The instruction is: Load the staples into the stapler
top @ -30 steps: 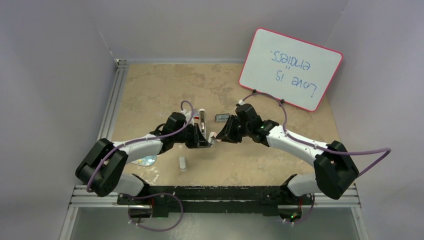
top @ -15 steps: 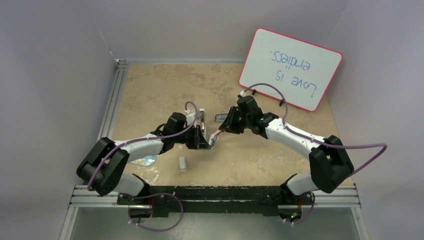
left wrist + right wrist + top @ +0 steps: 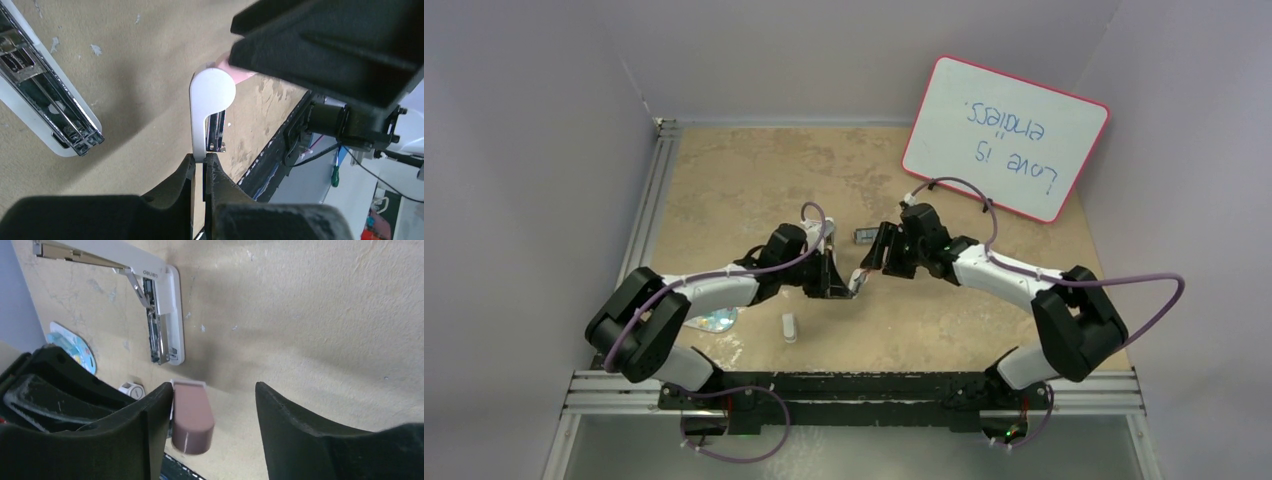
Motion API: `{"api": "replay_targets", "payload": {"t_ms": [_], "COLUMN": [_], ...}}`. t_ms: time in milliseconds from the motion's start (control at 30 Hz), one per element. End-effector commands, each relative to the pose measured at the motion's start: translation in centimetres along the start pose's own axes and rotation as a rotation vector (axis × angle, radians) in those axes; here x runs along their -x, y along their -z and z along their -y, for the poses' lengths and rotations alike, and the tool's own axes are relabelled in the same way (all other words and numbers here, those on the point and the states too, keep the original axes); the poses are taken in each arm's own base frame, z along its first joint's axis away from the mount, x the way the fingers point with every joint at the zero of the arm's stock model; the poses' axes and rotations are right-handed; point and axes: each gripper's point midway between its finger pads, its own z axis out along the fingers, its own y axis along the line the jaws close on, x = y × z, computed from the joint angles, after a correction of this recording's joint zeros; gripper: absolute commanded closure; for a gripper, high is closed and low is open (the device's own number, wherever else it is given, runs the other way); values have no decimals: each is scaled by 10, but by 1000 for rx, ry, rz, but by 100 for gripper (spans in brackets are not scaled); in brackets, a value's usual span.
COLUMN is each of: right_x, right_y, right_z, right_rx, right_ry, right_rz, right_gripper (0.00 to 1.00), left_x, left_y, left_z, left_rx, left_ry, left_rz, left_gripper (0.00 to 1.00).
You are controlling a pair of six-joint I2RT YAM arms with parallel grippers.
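Observation:
The left gripper is holding the pink-ended stapler by its thin white edge, so next the right gripper grabs the pink end [image 3: 193, 421] and puts it next to the open stapler.
The stapler is hinged open. Its white and chrome part [image 3: 162, 315] lies on the table, also seen in the left wrist view [image 3: 45, 100]. My left gripper [image 3: 202, 159] is shut on the thin white edge of a separate small thing, which has a pink end [image 3: 192, 415]. My right gripper [image 3: 214, 390] is open around that pink end, its left finger [image 3: 150, 430] against it. In the top view the left gripper [image 3: 832, 280] and the right gripper [image 3: 871, 262] meet at this small thing. No red box or staple strip is clearly visible.
A small dark grey piece [image 3: 867, 236] lies just behind the grippers. A small grey-white object [image 3: 790, 327] lies near the front. A shiny bluish disc [image 3: 714, 322] lies by the left arm. A pink-framed whiteboard [image 3: 1004, 135] leans at the back right.
The right arm has drawn its elbow in and its gripper has moved a little back and right, opening at the pink end. The left gripper has shifted slightly right with the small white and pink thing.

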Motion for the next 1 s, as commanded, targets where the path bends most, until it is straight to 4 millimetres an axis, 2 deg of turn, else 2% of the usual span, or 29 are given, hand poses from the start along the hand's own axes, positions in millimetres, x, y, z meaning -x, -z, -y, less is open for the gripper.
{"api": "replay_targets", "payload": {"t_ms": [0,100,267,567,800,967], "right_x": [6,5,6,-6,-19,-17], "right_y": [9,11,11,-5,-17,-21], "right_z": [-21,-30,-40,-34,-34,-33], "right_rx": [119,171,217,173,142,116], "right_ry": [-9,-42,-91,-126,-115,-125], "right_rz": [44,53,75,51,12,30], "right_gripper": [31,22,21,40,48,65], "left_x": [22,24,27,29,30,29], "left_y": [-6,-8,-8,-6,-7,-5], "left_z": [14,16,20,24,23,21], "left_rx": [-16,-25,-32,-52,-52,-43], "left_ry": [30,47,52,43,38,38], "left_rz": [56,61,67,78,86,93], "left_gripper": [100,100,100,100,100,100]}}
